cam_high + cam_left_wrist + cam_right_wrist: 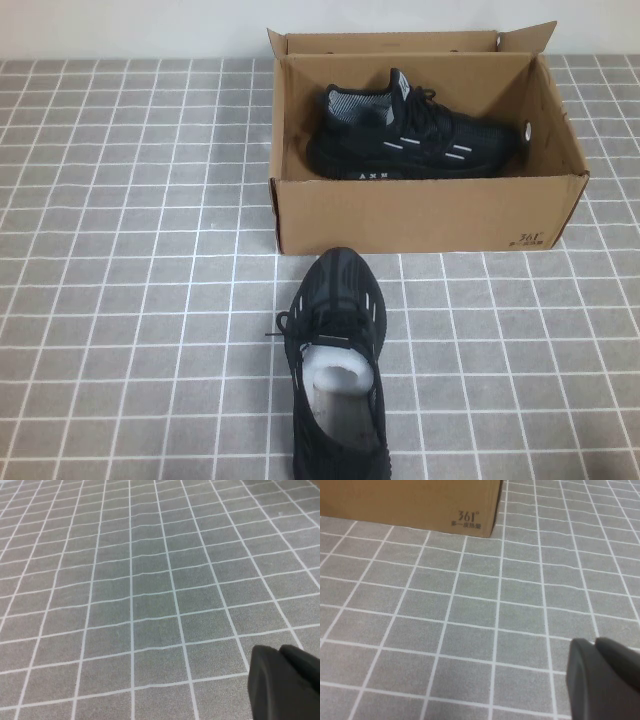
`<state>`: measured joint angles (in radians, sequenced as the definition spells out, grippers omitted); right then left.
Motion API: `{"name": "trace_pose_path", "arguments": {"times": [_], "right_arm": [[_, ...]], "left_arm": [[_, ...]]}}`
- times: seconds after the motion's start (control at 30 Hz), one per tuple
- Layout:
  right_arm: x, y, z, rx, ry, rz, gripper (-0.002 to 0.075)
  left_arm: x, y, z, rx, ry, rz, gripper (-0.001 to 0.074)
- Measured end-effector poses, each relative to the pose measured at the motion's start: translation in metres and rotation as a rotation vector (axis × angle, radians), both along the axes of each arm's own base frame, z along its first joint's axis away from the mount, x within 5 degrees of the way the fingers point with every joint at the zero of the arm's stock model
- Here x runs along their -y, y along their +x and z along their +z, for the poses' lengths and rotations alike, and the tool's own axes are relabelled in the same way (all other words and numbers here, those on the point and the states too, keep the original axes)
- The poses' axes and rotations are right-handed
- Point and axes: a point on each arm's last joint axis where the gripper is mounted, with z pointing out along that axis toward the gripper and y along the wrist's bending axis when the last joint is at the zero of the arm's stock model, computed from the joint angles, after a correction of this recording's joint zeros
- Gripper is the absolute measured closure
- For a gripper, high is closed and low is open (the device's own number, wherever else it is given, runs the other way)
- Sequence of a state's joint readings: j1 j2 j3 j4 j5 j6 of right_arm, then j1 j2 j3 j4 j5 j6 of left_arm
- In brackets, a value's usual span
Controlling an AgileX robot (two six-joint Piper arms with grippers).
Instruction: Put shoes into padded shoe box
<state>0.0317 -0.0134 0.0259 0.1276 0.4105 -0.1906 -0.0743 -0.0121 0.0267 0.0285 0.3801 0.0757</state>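
Next, my left gripper moves to the standing black sneaker's tongue [328, 338], between its laces and the white stuffing, and closes there.
One black sneaker [405, 135] lies on its side inside the open brown cardboard shoe box [425, 212] at the back of the table. The other black sneaker [335, 365] stands upright on the table in front of the box, toe toward it, with white stuffing in its opening. Neither arm shows in the high view. My left gripper [279, 651] is shut and empty above bare tablecloth. My right gripper [595, 642] is shut and empty over the cloth, short of the box's printed front corner [468, 519].
A grey tablecloth with a white grid [130, 280] covers the table. A white wall runs behind the box. The box's flaps [520, 40] stand open at the back.
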Motion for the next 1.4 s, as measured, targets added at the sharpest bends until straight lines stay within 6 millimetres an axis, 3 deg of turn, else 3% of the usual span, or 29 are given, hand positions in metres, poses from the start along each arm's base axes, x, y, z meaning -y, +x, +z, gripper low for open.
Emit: {"name": "trace_pose_path", "arguments": {"times": [0.9,1.1,1.4], "right_arm": [[0.0,0.0,0.0,0.0,0.0,0.0,0.0734],[0.0,0.0,0.0,0.0,0.0,0.0,0.0734],[0.0,0.0,0.0,0.0,0.0,0.0,0.0734]], "left_arm": [[0.0,0.001,0.002,0.028,0.0,-0.001,0.0739],[0.001,0.004,0.017,0.194,-0.052,-0.005,0.0739],[-0.001,-0.001,0.06,0.652,-0.231,0.003,0.0739]]}}
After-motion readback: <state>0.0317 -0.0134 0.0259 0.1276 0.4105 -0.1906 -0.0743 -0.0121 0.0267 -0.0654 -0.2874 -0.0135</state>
